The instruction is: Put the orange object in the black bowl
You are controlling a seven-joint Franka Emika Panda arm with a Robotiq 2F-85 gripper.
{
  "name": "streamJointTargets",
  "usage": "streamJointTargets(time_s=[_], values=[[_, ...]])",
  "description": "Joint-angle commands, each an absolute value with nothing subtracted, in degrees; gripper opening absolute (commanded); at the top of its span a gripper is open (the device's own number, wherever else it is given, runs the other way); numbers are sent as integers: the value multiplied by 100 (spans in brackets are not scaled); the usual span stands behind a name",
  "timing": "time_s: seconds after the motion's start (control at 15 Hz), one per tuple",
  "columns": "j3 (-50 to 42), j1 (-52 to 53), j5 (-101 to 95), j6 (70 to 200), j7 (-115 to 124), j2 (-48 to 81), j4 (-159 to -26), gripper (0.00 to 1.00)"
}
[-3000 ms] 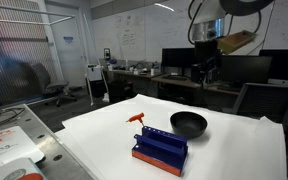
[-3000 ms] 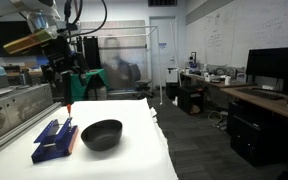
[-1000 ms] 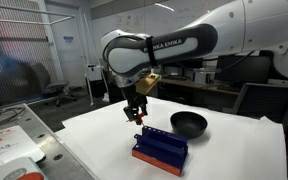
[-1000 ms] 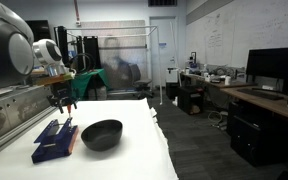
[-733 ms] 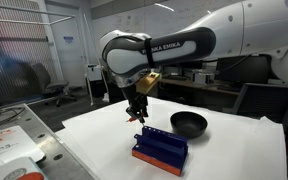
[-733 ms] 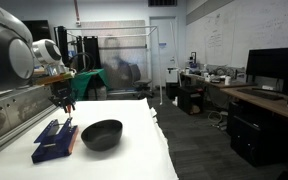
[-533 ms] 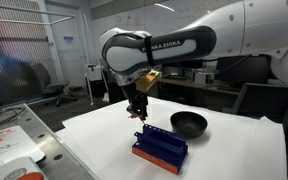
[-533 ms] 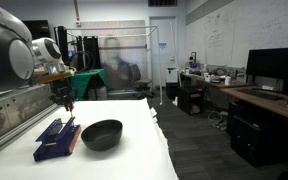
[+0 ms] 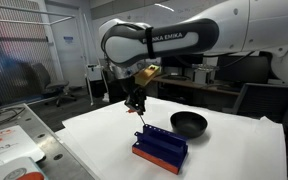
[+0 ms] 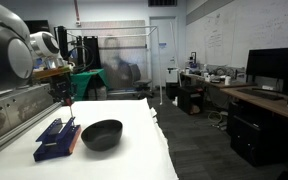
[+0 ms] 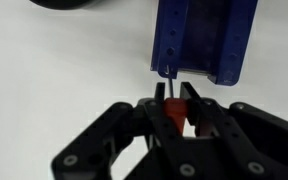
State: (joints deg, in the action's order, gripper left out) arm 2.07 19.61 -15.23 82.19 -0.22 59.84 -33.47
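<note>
Next, my gripper releases the orange object inside the black bowl (image 9: 187, 122), just behind the blue rack.
My gripper (image 9: 134, 103) hangs above the white table, left of the black bowl (image 9: 188, 124), and is shut on the small orange object (image 9: 138, 112), which hangs clear of the tabletop. In the wrist view the orange object (image 11: 172, 112) sits pinched between the two fingers of the gripper (image 11: 177, 92), with its thin stem pointing down. The bowl is round, glossy and empty in both exterior views (image 10: 101, 134); only its rim (image 11: 69, 3) shows at the top of the wrist view. In an exterior view the gripper (image 10: 64, 97) hovers above the rack's far end.
A blue rack with an orange-red base (image 9: 160, 150) (image 10: 56, 140) (image 11: 204, 40) lies on the white table (image 9: 234, 150), close under the gripper and beside the bowl. A metal bench (image 9: 9, 140) stands beside the table. Desks with monitors (image 10: 274, 70) fill the background.
The gripper has closed on the orange object and risen with it, drawing it up out of the blue rack, a little above where it stood a second ago.
</note>
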Motion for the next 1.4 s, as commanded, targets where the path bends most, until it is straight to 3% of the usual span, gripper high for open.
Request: streamJointTargets(time_s=[0.0,0.73,1.33], values=[[131,2084,-1598,8006,144,5775,-3081,12],[-506,1851,-1896,7018,1488,5333,-3150,12],[-211,1026,-886,6787,2249,5346,-3804,11]])
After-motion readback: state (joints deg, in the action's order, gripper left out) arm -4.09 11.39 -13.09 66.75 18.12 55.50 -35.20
